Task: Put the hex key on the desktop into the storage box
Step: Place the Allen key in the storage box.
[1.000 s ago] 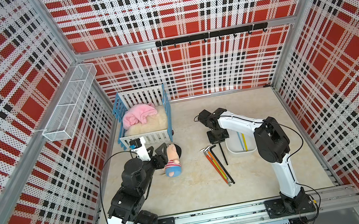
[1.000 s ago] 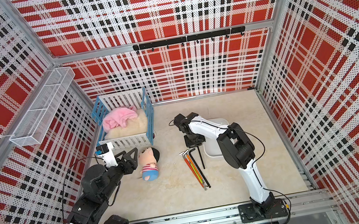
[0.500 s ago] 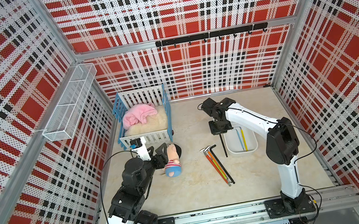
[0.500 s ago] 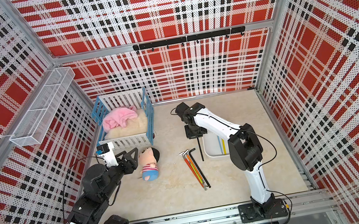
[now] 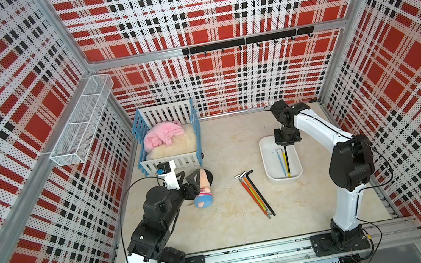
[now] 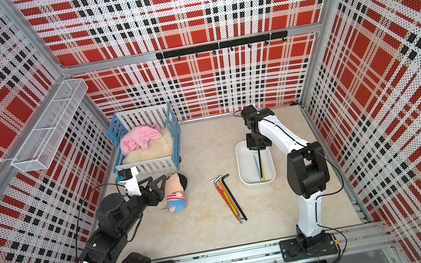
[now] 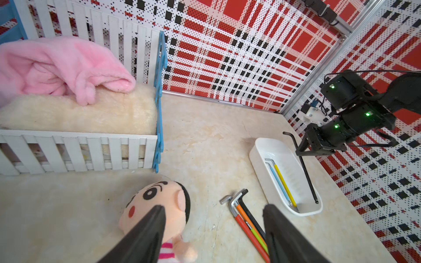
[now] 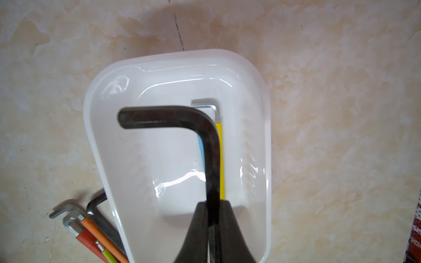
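Next, I release the black hex key from my right gripper between the blue hex key and the yellow hex key [image 5: 283, 164] [image 8: 212, 171].
The white storage box [image 5: 267, 157] [image 6: 240, 162] stands on the beige desktop [image 5: 234, 226]. My right gripper [image 5: 286, 144] [image 8: 213, 205] hangs over its far end, shut on a black hex key [image 7: 306, 173] [image 8: 164, 117]. The key's long arm slants down inside the box. A yellow hex key [image 7: 284, 182] and a blue hex key [image 7: 276, 180] lie in the box. Several more hex keys [image 5: 254, 193] [image 6: 229, 198] lie bundled on the desktop left of the box. My left gripper [image 5: 190, 174] [image 7: 214, 214] is open and empty by the doll's head.
A plush doll [image 5: 203, 188] lies on the desktop in front of a blue-and-white crib [image 5: 167, 142] with a pink blanket. A wire-mesh basket [image 5: 82, 118] hangs on the left wall. Plaid panels close in three sides.
My right arm has carried the black hex key from beside the bundle, rightwards and back, to over the storage box. The left arm has stayed by the doll.
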Robot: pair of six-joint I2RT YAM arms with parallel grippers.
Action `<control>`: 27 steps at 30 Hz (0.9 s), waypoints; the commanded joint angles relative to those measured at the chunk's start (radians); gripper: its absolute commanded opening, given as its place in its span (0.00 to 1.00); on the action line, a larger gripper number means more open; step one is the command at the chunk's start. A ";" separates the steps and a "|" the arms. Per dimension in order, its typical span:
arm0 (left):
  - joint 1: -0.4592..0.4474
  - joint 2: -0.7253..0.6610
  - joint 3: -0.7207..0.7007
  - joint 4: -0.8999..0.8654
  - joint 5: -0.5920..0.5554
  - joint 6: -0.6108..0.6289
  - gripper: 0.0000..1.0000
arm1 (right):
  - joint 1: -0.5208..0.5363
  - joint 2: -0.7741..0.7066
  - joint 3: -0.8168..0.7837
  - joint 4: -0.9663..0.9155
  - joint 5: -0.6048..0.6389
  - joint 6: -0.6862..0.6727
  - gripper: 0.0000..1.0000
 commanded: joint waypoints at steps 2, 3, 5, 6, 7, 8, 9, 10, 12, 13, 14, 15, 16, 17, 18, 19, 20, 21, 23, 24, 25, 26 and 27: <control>-0.009 -0.039 -0.021 0.047 0.027 0.034 0.73 | -0.007 0.049 0.012 0.027 -0.013 -0.062 0.00; -0.010 -0.042 -0.019 0.046 0.016 0.033 0.73 | -0.007 0.058 0.011 0.028 -0.014 -0.068 0.00; -0.011 -0.039 -0.019 0.046 0.022 0.033 0.73 | -0.007 0.070 0.007 0.033 -0.008 -0.078 0.00; -0.011 -0.033 -0.017 0.046 0.039 0.035 0.72 | -0.007 0.074 0.004 0.035 -0.004 -0.082 0.00; -0.012 -0.026 -0.015 0.047 0.065 0.043 0.72 | -0.007 0.079 0.001 0.036 0.002 -0.086 0.00; -0.011 -0.016 -0.012 0.046 0.092 0.050 0.71 | -0.008 0.086 0.000 0.036 0.006 -0.092 0.00; -0.011 -0.011 -0.011 0.048 0.109 0.054 0.71 | -0.007 0.090 -0.001 0.036 0.006 -0.094 0.00; -0.011 -0.010 -0.011 0.053 0.134 0.058 0.71 | -0.007 0.097 -0.003 0.038 0.004 -0.097 0.00; -0.012 -0.017 -0.019 0.068 0.164 0.059 0.71 | -0.006 0.105 -0.008 0.042 0.001 -0.101 0.00; -0.011 -0.021 -0.022 0.072 0.178 0.060 0.71 | -0.005 0.110 -0.011 0.045 -0.002 -0.103 0.00; -0.013 -0.023 -0.023 0.077 0.195 0.062 0.71 | -0.005 0.114 -0.015 0.047 -0.003 -0.104 0.00; -0.014 -0.023 -0.025 0.080 0.209 0.062 0.71 | -0.004 0.119 -0.018 0.049 -0.005 -0.106 0.00; -0.014 -0.023 -0.026 0.085 0.232 0.063 0.71 | -0.002 0.123 -0.021 0.050 -0.005 -0.108 0.00; -0.017 -0.026 -0.028 0.091 0.255 0.063 0.71 | 0.002 0.127 -0.025 0.051 -0.004 -0.108 0.00; -0.020 -0.029 -0.032 0.100 0.280 0.063 0.71 | 0.005 0.128 -0.029 0.052 -0.002 -0.108 0.00; -0.025 -0.034 -0.037 0.110 0.314 0.065 0.71 | 0.007 0.129 -0.033 0.053 -0.002 -0.110 0.00; -0.029 -0.041 -0.045 0.121 0.338 0.065 0.72 | 0.010 0.129 -0.038 0.056 0.000 -0.108 0.00; -0.036 -0.048 -0.052 0.129 0.355 0.066 0.72 | 0.011 0.129 -0.044 0.058 0.001 -0.107 0.00; -0.052 -0.065 -0.066 0.149 0.392 0.062 0.73 | 0.010 0.130 -0.057 0.062 0.006 -0.104 0.00; -0.058 -0.071 -0.070 0.154 0.406 0.060 0.74 | 0.011 0.130 -0.064 0.065 0.006 -0.101 0.00; -0.064 -0.076 -0.075 0.163 0.422 0.057 0.74 | 0.011 0.133 -0.068 0.068 0.004 -0.101 0.00; -0.069 -0.080 -0.078 0.166 0.428 0.053 0.74 | 0.011 0.136 -0.070 0.070 0.005 -0.101 0.00; -0.078 -0.084 -0.080 0.167 0.431 0.047 0.74 | 0.011 0.143 -0.069 0.071 0.004 -0.102 0.00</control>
